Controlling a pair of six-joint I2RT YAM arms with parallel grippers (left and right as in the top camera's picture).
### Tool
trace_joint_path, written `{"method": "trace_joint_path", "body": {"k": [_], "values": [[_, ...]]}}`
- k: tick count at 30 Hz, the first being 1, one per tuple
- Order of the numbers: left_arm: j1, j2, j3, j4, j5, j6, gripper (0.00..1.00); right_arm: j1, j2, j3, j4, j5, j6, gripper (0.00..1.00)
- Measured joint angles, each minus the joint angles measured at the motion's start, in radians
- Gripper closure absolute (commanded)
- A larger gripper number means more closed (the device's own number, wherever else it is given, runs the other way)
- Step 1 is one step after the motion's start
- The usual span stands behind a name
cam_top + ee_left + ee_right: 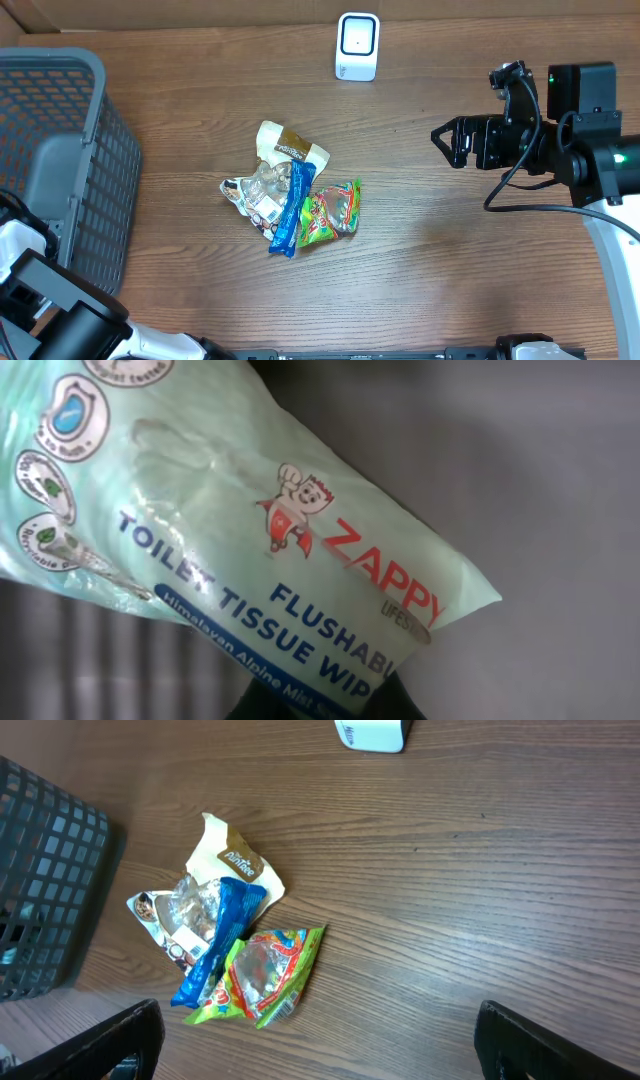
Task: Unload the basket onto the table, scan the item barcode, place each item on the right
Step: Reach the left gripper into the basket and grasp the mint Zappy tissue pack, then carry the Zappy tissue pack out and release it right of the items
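Observation:
I need to release the wipes pack from my left gripper on the bare wood (358, 165) between the green bag and white scanner, nearer the bag.
A pale green pack of flushable toilet tissue wipes (260, 510) fills the left wrist view. My left gripper (335, 698) is shut on its lower end, one dark finger on each side. No barcode shows on the face I see. The overhead view has my left arm (40, 290) at the bottom left by the basket, with the pack hidden there. A white scanner (357, 46) stands at the far middle of the table. My right gripper (447, 141) hangs open at the right, holding nothing; in its own view (320, 1050) the fingers stand wide apart above bare wood.
A grey mesh basket (60, 140) occupies the left side of the table. A heap of snack packets (295, 195) lies in the middle, a blue bar and a green bag among them. Grey basket surfaces lie behind the wipes pack.

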Motion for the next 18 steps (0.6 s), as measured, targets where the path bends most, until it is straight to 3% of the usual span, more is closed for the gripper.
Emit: {"method": "trace_joint_path", "body": {"k": [11, 18], "values": [[-0.015, -0.271, 0.075, -0.011, 0.423, 0.097, 0.96, 0.0, 0.0, 0.0, 0.005, 0.0, 0.0, 0.0], [-0.096, -0.534, 0.162, -0.031, 0.572, 0.141, 0.96, 0.0, 0.0, 0.0, 0.011, 0.0, 0.0, 0.0]]}}
